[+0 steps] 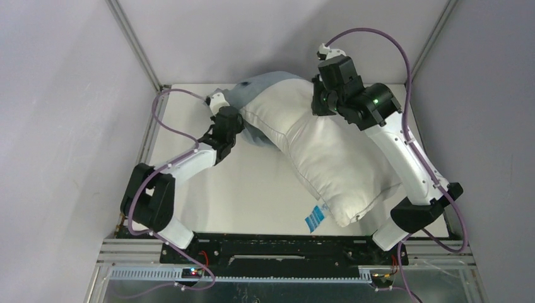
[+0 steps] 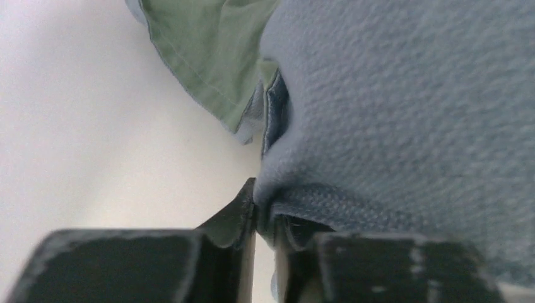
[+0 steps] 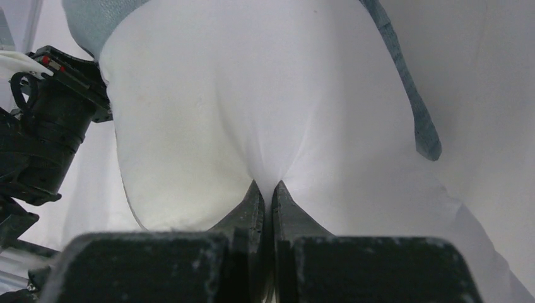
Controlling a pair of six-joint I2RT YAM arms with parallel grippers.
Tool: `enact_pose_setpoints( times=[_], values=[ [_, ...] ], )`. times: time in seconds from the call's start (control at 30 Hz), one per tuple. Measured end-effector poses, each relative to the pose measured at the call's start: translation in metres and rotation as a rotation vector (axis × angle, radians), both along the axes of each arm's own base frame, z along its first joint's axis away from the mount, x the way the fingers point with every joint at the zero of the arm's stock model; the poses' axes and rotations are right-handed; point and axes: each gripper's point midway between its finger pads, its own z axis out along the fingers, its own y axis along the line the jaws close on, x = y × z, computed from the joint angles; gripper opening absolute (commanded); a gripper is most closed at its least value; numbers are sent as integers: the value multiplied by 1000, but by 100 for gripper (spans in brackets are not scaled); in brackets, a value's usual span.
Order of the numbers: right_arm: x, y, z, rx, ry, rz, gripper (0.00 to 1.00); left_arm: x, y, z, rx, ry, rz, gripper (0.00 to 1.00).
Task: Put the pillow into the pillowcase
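Note:
Next, my right gripper sets the off-white pillow down on the white table top between my arms [image 1: 327, 170], facing the black rail.
The off-white pillow [image 1: 322, 151] lies diagonally across the table, its blue tag [image 1: 315, 216] at the near end. Its far end sits inside the blue-grey pillowcase [image 1: 268, 85], bunched at the back. My left gripper [image 1: 235, 129] is shut on the pillowcase's edge [image 2: 328, 208] at the pillow's left side; the green inner side [image 2: 208, 50] shows beyond it. My right gripper [image 1: 318, 104] is shut on a pinch of the pillow's fabric [image 3: 265, 145] near its far end. A blue-grey strip of pillowcase [image 3: 410, 107] shows along the right edge of the pillow in the right wrist view.
The white table top [image 1: 252, 189] is walled by grey panels on the left, back and right. The left arm's wrist [image 3: 44, 126] shows beside the pillow in the right wrist view. A black rail [image 1: 277, 243] runs along the near edge.

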Motion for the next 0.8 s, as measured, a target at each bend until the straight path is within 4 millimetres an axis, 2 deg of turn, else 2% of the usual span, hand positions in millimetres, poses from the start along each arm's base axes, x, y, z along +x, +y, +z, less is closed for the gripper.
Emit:
enact_pose_setpoints(
  times=[0.03,0.1,0.13,0.2,0.3,0.37,0.4,0.43,0.5,0.53,0.6,0.7,0.8],
  values=[
    [-1,-1,5,4,-6,-1,0,0,0,4,7,-6,-9,1],
    [-3,-4,13,5,-19,-4,0,-1,-3,18,15,-23,-39,0],
    [-4,-6,18,5,-27,-5,0,-4,-5,28,26,-25,-65,0],
    [-6,-9,26,6,-44,-10,0,-8,-15,60,44,-40,-136,0],
    [-9,-15,37,-6,-72,-25,0,-17,-48,148,67,-103,-294,0],
    [-9,-19,42,-25,-86,-43,0,-36,-75,218,79,-182,-412,0],
    [-8,-19,43,-33,-93,-50,0,-49,-92,237,75,-211,-472,0],
    [-7,-17,43,-38,-97,-54,0,-68,-111,268,54,-257,-559,0],
    [-2,-11,38,-52,-91,-56,0,-90,-128,293,20,-301,-660,0],
    [1,-7,31,-66,-79,-56,0,-102,-134,295,7,-299,-712,0],
    [10,1,14,-97,-45,-55,0,-111,-138,282,3,-246,-762,0],
    [21,12,-13,-134,6,-56,0,-102,-134,242,42,-110,-743,0],
    [25,11,-30,-165,34,-65,0,-98,-136,200,64,36,-753,0]
  ],
)
